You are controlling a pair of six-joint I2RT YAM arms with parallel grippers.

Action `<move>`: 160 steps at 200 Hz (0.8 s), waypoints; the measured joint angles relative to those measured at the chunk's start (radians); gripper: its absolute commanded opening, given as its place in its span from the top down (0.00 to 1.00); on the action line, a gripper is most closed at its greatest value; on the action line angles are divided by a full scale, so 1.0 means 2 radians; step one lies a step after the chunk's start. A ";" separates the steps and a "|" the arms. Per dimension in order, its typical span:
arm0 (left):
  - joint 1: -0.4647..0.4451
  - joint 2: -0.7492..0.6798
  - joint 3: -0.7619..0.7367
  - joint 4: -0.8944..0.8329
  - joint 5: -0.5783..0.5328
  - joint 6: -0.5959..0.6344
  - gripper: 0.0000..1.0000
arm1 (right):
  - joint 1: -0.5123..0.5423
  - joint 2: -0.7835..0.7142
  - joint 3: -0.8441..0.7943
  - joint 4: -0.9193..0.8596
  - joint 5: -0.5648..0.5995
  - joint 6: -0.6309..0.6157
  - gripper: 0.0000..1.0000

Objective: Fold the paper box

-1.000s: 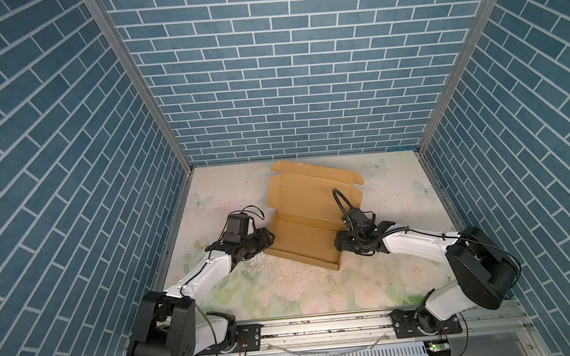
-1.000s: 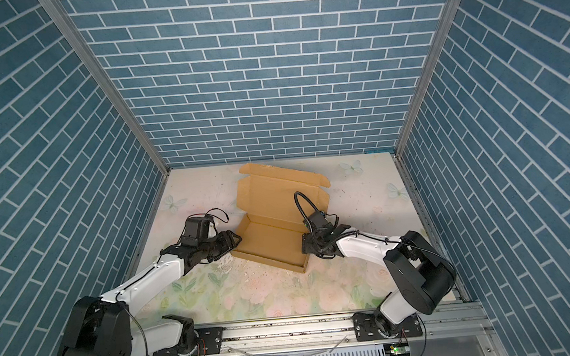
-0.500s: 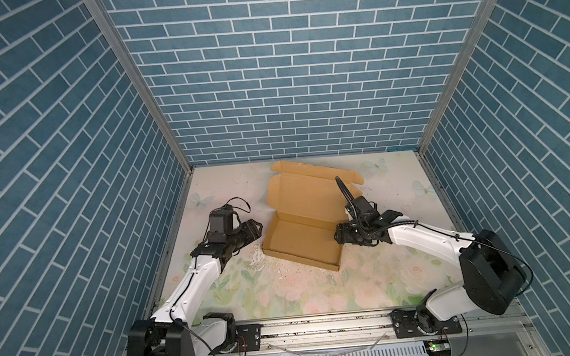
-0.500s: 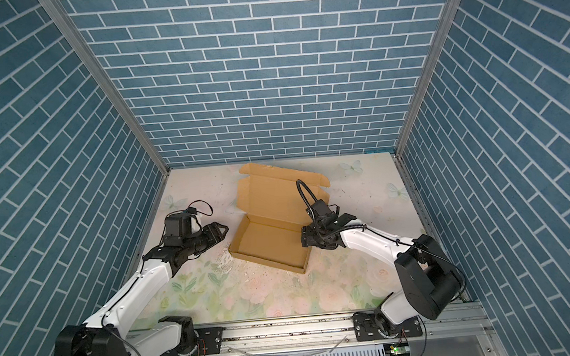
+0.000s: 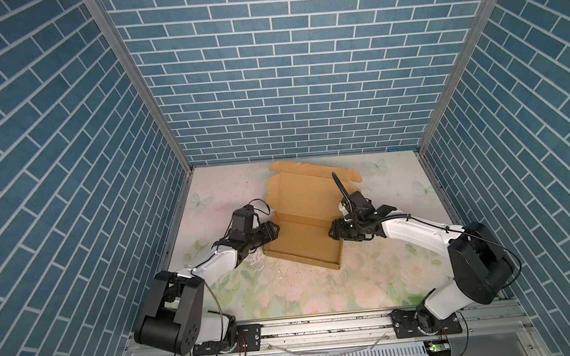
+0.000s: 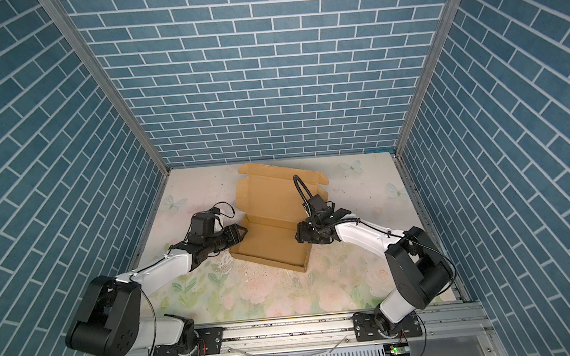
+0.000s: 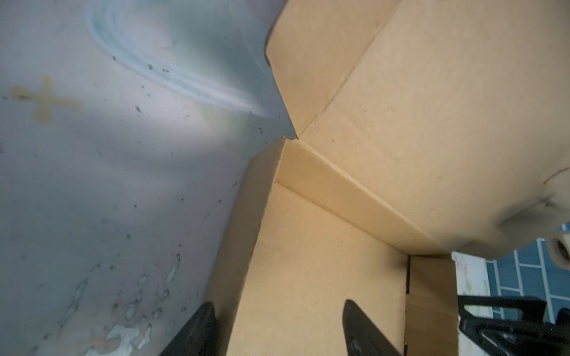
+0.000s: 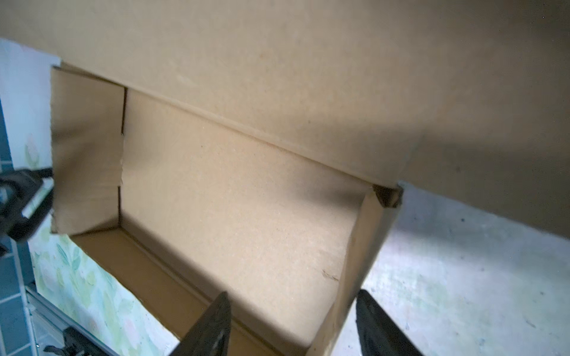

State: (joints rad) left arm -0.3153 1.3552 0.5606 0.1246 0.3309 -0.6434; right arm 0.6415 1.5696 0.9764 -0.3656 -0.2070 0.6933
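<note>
I need to move my left gripper next to close on the open lid's side flap [image 5: 273, 187] [image 7: 332, 23], the one that is nearest my left gripper.
The paper box [image 5: 302, 243] [image 6: 271, 242] is tan cardboard lying mid-table, with a shallow tray formed and its lid [image 5: 305, 191] leaning back, open. My left gripper [image 5: 275, 230] [image 6: 242, 231] is open at the tray's left wall. In the left wrist view the left gripper [image 7: 277, 303] straddles that wall [image 7: 246, 215], one finger outside and one over the floor. My right gripper [image 5: 331, 232] [image 6: 298, 236] is open at the right wall. In the right wrist view the right gripper [image 8: 293, 292] straddles that wall [image 8: 354, 252] without pinching it.
The box lies on a floral table mat [image 5: 285, 290]. Blue brick walls [image 5: 286, 81] close off the back and both sides. An aluminium rail [image 5: 323, 329] with both arm bases runs along the front edge.
The left arm swung out to the left, away from the box, and has come back to the tray's left wall. The right gripper shifted slightly back along the right wall.
</note>
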 measured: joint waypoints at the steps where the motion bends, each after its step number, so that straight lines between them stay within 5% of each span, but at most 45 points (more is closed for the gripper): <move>1: -0.001 -0.001 -0.001 0.001 -0.001 -0.001 0.34 | -0.001 0.000 0.001 0.000 0.000 0.000 0.39; 39: -0.044 -0.035 -0.037 0.015 -0.021 -0.023 0.34 | -0.035 0.024 0.023 0.000 -0.010 -0.015 0.40; 91: -0.032 -0.069 -0.024 -0.036 -0.030 -0.002 0.28 | -0.054 0.010 0.023 -0.013 -0.031 -0.055 0.27; 160: 0.082 -0.111 0.112 -0.136 -0.007 0.105 0.27 | -0.105 -0.074 0.095 -0.113 -0.028 -0.183 0.24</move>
State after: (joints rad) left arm -0.1520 1.1339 0.7853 -0.1471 0.3161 -0.4339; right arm 0.4320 1.4212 1.1656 -0.5922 -0.2638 0.3283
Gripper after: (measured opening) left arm 0.737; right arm 0.760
